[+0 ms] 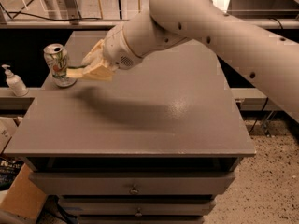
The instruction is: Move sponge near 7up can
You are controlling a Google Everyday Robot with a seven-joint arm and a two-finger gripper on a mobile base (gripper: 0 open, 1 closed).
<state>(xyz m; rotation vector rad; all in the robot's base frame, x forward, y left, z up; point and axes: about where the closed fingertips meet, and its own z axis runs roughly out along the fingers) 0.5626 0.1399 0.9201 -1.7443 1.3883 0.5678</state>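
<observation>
Next, my gripper lets go of the sponge on the grey tabletop (pixel 78 80), next to the foot of the 7up can.
The 7up can (pixel 58 64), silver with green and red marks and an open silver top, stands upright at the table's left edge. My gripper (pixel 89 67) is shut on the sponge (pixel 74 73), pale yellow foam with a thin dark green face, and holds it in the air just right of the can, above the tabletop. The cream fingers (pixel 96 55) wrap the sponge, so only its left end shows. The sponge's tip is close to the can, not touching it as far as I can see.
The grey table (pixel 154 120) has drawers below its front edge. A white pump bottle (pixel 14 81) stands on a lower ledge left of the table. My arm (pixel 210 31) covers the table's back middle. A cardboard box (pixel 23 199) sits on the floor at the lower left.
</observation>
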